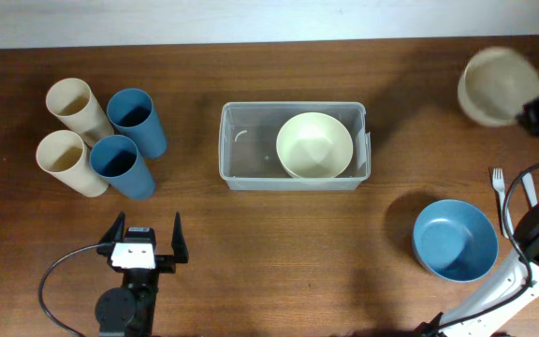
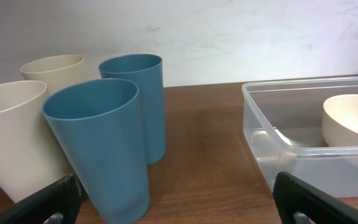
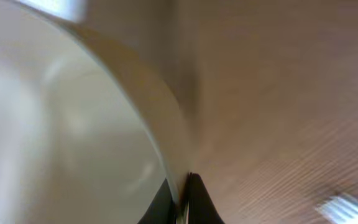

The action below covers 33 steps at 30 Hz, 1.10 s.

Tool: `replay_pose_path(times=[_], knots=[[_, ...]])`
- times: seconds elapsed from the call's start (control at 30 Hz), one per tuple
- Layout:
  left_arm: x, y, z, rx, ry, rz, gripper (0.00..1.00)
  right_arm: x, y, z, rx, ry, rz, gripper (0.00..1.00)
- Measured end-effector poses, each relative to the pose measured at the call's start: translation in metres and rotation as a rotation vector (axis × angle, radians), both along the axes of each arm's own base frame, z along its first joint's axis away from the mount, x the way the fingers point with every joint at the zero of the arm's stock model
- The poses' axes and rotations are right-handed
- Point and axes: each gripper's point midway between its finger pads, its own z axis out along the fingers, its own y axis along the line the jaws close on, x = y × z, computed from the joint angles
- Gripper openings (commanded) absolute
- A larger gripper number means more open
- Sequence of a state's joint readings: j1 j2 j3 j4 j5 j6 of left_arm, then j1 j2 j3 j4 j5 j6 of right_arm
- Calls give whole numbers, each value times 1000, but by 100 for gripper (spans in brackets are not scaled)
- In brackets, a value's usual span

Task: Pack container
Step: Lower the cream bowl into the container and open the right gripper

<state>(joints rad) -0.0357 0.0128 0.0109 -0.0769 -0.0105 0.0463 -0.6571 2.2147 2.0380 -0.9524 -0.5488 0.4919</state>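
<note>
I need to release the second cream bowl from my right gripper inside the cream bowl in the clear rectangular container (image 1: 313,142).
The clear rectangular container (image 1: 294,145) sits mid-table with a cream bowl (image 1: 314,145) in its right half; the left wrist view shows the container (image 2: 291,143) at right. At the far right, my right gripper (image 1: 534,110) is shut on the rim of a second cream bowl (image 1: 496,86), which looks blurred and lifted. In the right wrist view the fingertips (image 3: 197,199) pinch that bowl's wall (image 3: 73,137). My left gripper (image 1: 145,239) stands open near the front edge, nothing between its fingers (image 2: 297,196).
Two cream cups (image 1: 68,150) and two blue cups (image 1: 129,140) stand at the left; one blue cup (image 2: 101,146) is close before my left gripper. A blue bowl (image 1: 454,240) and a white fork (image 1: 501,197) lie at the front right.
</note>
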Motion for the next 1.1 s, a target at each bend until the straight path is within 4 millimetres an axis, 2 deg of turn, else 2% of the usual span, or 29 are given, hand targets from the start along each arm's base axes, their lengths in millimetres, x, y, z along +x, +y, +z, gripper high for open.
replay_pose_path(times=[0.13, 0.2, 0.27, 0.37, 0.43, 0.53, 0.63, 0.87, 1.1], knots=[[0, 0, 0, 0, 0, 0, 100, 0, 53, 68, 8, -88, 179, 4], [0, 0, 0, 0, 0, 0, 100, -6, 94, 100, -23, -106, 303, 4], [0, 0, 0, 0, 0, 0, 100, -12, 147, 129, -86, -133, 456, 4], [0, 0, 0, 0, 0, 0, 100, -23, 213, 146, -141, -141, 641, 4], [0, 0, 0, 0, 0, 0, 100, -31, 253, 142, -162, -115, 758, 4], [0, 0, 0, 0, 0, 0, 100, -35, 287, 125, -213, -60, 862, 4], [0, 0, 0, 0, 0, 0, 100, -42, 310, 102, -276, 22, 935, 4], [0, 0, 0, 0, 0, 0, 100, -55, 342, 63, -338, 136, 1033, 4], [0, 0, 0, 0, 0, 0, 100, -52, 349, 34, -353, 158, 1047, 4]])
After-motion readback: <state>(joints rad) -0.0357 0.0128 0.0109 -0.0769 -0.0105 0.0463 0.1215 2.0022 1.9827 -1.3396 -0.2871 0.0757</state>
